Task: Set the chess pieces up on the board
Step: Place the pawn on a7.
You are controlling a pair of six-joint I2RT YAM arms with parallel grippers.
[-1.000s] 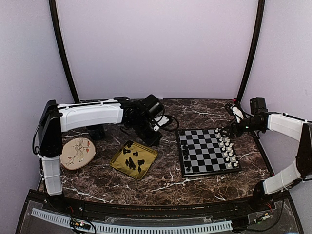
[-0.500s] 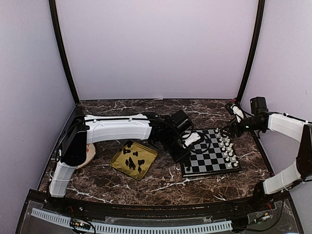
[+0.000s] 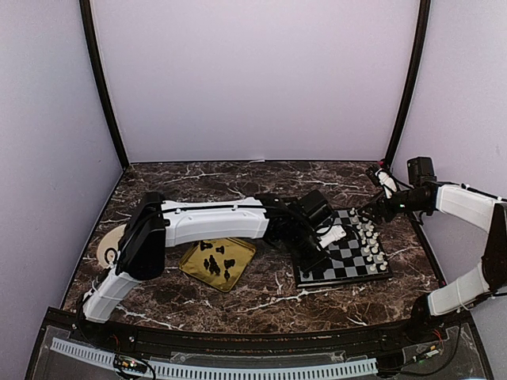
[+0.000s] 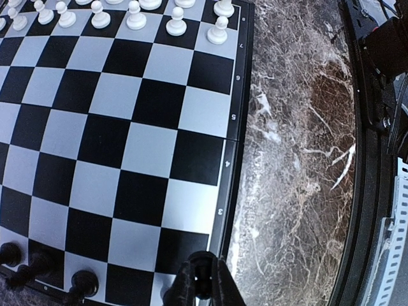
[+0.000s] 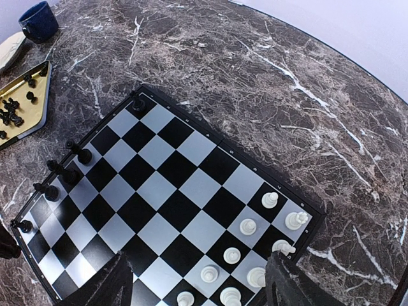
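The robot's left gripper should put the small black piece down on the black square point(image 3: 317, 275) point(image 4: 182, 251) beside the board's near corner square.
The board point(image 3: 348, 255) lies at the right of the table. White chess pieces point(image 3: 371, 241) stand along its right side. In the left wrist view my left gripper point(image 4: 203, 288) is shut on a small black chess piece point(image 4: 203, 273), just above the board's point(image 4: 146, 146) near right corner. A few black pieces point(image 4: 81, 282) stand along that edge. More black pieces point(image 3: 215, 263) lie in the gold tray point(image 3: 190, 265). My right gripper point(image 5: 197, 287) hangs open over the rows of white pieces point(image 5: 248, 226), holding nothing.
A floral plate point(image 3: 107, 241) shows partly behind the left arm at the far left. A blue cup point(image 5: 38, 19) stands beyond the tray point(image 5: 22, 105).
My left arm has swung right from above the gold tray to the board's near left corner, still shut on the black piece. The right arm has not moved.
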